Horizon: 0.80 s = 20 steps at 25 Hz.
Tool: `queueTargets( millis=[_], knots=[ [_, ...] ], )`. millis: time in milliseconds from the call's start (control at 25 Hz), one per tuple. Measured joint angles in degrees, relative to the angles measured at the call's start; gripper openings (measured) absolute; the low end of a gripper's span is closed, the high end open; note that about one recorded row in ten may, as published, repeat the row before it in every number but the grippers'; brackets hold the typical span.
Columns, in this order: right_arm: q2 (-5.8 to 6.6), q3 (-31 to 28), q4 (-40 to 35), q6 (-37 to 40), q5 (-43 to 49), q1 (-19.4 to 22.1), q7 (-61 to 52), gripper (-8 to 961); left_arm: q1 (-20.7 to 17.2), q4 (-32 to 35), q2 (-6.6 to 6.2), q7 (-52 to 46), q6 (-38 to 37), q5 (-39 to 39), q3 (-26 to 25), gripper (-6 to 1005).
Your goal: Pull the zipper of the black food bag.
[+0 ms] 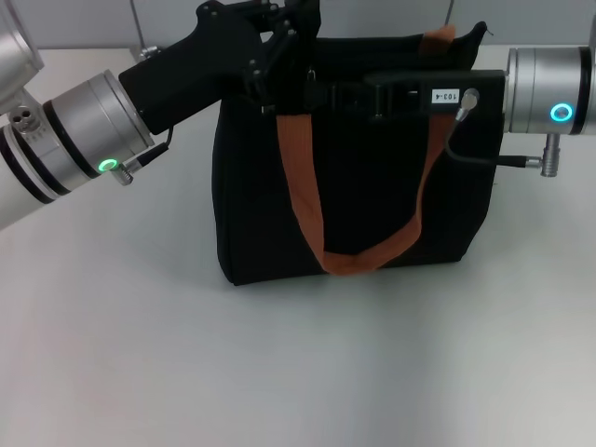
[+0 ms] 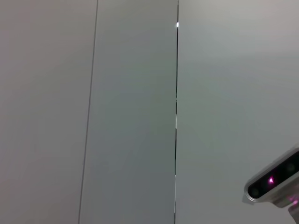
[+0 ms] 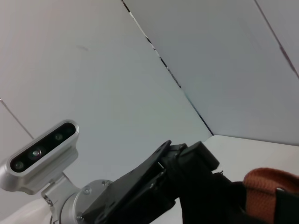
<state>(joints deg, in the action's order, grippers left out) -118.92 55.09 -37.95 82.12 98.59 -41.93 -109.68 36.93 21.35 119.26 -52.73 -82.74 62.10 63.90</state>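
Observation:
The bag's top corner bunches inward at my left gripper, so my right gripper will retake the zipper pull [image 1: 311, 74] while my left gripper draws that corner taut.
The black food bag [image 1: 363, 214] stands upright in the middle of the white table, with one orange-brown handle [image 1: 303, 186] hanging down its front. My left gripper [image 1: 279, 56] comes in from the left and sits at the bag's top left corner. My right gripper [image 1: 321, 93] comes in from the right and lies along the bag's top edge, close to the left gripper. The zipper is hidden behind the grippers. In the right wrist view the left gripper [image 3: 187, 172] shows as a black shape beside a piece of orange strap [image 3: 264, 189].
The white table [image 1: 279, 372] spreads in front of the bag. Grey wall panels stand behind. The left wrist view shows only wall panels and a silver camera housing [image 2: 273, 182]. The left arm's wrist camera [image 3: 39, 156] shows in the right wrist view.

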Motion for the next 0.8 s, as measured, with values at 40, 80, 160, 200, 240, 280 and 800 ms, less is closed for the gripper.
queueTargets(
  millis=[40, 80, 160, 200, 240, 280, 800],
  knots=[
    [0.00, 0.0, 0.0, 0.0, 0.0, 0.1, 0.0, -1, 0.0, 0.0, 0.00, 0.0, 0.0, -0.2, 0.0, 64],
    [0.00, -0.1, -0.1, -0.1, 0.0, 0.1, 0.1, 0, -0.1, -0.1, 0.00, 0.0, 0.0, -0.3, 0.0, 64],
    [0.01, 0.1, -0.1, 0.0, 0.0, 0.1, 0.1, 11, -0.1, -0.2, 0.00, 0.0, 0.0, -0.4, 0.0, 64],
    [0.01, 0.1, -0.1, 0.0, 0.0, 0.1, 0.1, 16, -0.1, -0.2, 0.00, 0.0, 0.0, -0.4, 0.0, 64],
    [0.01, 0.1, -0.1, 0.0, 0.0, 0.0, 0.1, 22, -0.1, -0.2, 0.00, 0.0, 0.0, -0.4, 0.0, 64],
    [0.01, 0.2, 0.0, 0.0, 0.0, -0.1, 0.0, 27, 0.0, -0.2, 0.00, 0.0, 0.0, -0.4, 0.0, 64],
    [0.00, 1.5, -0.1, -0.7, 0.2, -0.3, 0.1, 101, 0.1, -0.4, 0.00, 0.0, -0.1, -0.4, 0.0, 64]
  ],
)
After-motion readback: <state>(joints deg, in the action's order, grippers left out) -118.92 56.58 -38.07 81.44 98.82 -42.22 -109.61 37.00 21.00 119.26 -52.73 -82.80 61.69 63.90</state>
